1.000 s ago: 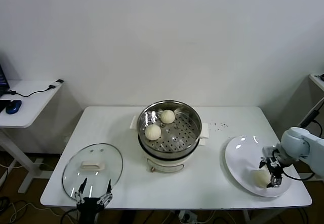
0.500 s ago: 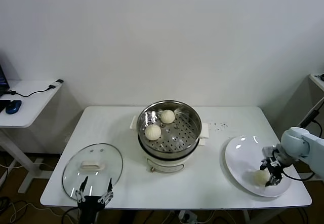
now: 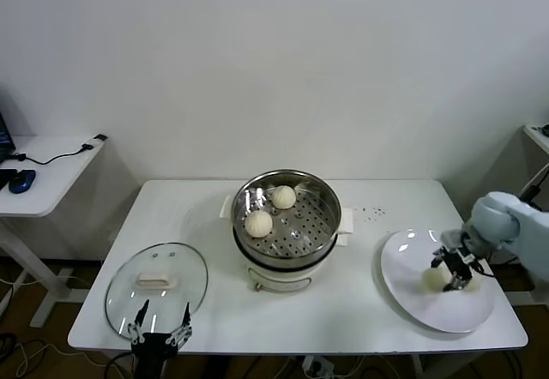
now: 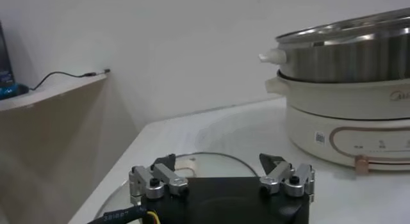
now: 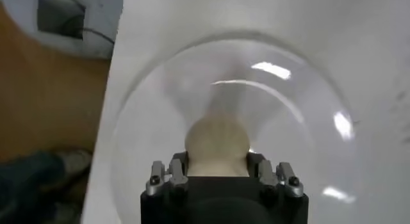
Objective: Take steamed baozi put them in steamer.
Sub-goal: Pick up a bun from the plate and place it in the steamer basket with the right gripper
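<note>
My right gripper is going to place the third baozi at the front of the steamer's basket [image 3: 289, 243]. It will let go there, close to the basket's near rim.
The steamer [image 3: 287, 225] stands at the table's middle, its steel pot on a cream base. Two baozi lie in its basket, one at the back [image 3: 284, 196] and one at the front left [image 3: 258, 223]. My right gripper [image 3: 449, 276] is shut on a third baozi [image 3: 435, 279] and holds it just above the white plate [image 3: 437, 306] at the right. In the right wrist view the baozi [image 5: 217, 142] sits between the fingers, over the plate [image 5: 301, 116]. My left gripper [image 3: 159, 327] is open and empty at the table's front left edge, by the glass lid [image 3: 157, 286].
The glass lid [image 4: 211, 164] lies flat at the front left, and the steamer [image 4: 346, 84] shows beyond it in the left wrist view. A side table [image 3: 43, 169] with a cable and a blue mouse stands at the far left. Dark specks lie on the table right of the steamer.
My right gripper has lifted the baozi off the plate's front part and moved it up and slightly back and left. The left arm has not moved.
</note>
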{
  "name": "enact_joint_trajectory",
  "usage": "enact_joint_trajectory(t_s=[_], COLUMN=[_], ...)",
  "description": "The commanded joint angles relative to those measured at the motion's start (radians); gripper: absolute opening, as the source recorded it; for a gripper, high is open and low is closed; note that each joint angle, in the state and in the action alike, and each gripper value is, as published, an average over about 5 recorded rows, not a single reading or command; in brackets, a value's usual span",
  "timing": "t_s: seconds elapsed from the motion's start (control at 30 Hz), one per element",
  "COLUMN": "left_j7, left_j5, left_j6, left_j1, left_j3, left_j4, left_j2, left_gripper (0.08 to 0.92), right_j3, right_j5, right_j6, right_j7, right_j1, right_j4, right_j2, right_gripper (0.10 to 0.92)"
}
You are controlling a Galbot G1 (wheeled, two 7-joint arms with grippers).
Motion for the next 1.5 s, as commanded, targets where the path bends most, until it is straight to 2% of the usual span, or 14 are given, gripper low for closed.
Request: enact_joint_trajectory(t_s=[0.03, 0.2, 0.33, 0.63, 0.93, 1.5], left_j7=[0.001, 0.001, 0.001, 0.002, 0.002, 0.0], left_j5=[0.004, 0.005, 0.005, 0.006, 0.015, 0.014], left_j6=[0.003, 0.004, 0.003, -0.003, 0.002, -0.004], left_j1=[0.001, 0.002, 0.004, 0.011, 0.011, 0.002], left_j3=[0.005, 0.01, 0.008, 0.002, -0.002, -0.004], left_j4=[-0.006, -0.018, -0.022, -0.034, -0.032, -0.007], left_j2=[0.0, -0.002, -0.006, -0.014, -0.004, 0.0], left_gripper=[0.823, 0.823, 0.823, 0.823, 0.823, 0.823], right_j3=[-0.308, -0.36, -0.344, -0.254, -0.276, -0.32], right_j5=[-0.05, 0.017, 0.043, -0.051, -0.065, -0.086], right_j6=[0.496, 0.608, 0.633, 0.609, 0.575, 0.598], right_j7=[-0.09, -0.075, -0.064, -0.044, -0.025, -0.01], right_j1=[0.639, 0.772, 0.783, 0.56, 0.425, 0.348], right_j4=[-0.006, -0.063, -0.072, -0.063, -0.019, -0.063], right_j2=[0.272, 0.461, 0.576, 0.726, 0.779, 0.808], right_gripper=[0.594, 0.594, 0.599, 0.599, 0.594, 0.594])
